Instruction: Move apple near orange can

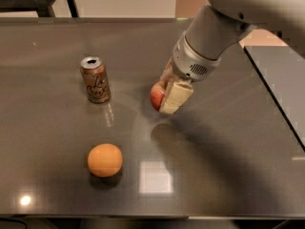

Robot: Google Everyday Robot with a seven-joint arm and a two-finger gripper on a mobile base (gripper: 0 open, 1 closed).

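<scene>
Next, I set the red apple down and let go of it on the grey table snug point(120, 97) beside the orange can, behind the orange fruit.
The red apple point(157, 97) is held in my gripper point(167, 93), whose cream-coloured fingers point(175, 97) are shut around it, just above the table near its middle. The grey arm reaches in from the upper right. The orange can point(95, 79) stands upright to the left of the apple, roughly a can's height away from it. Most of the apple's right side is hidden by the fingers.
A plain orange fruit point(105, 160) lies on the dark grey table point(57, 142) in front of the can. A second dark surface point(281, 75) adjoins at the right. A dark table leg point(72, 5) stands at the back left.
</scene>
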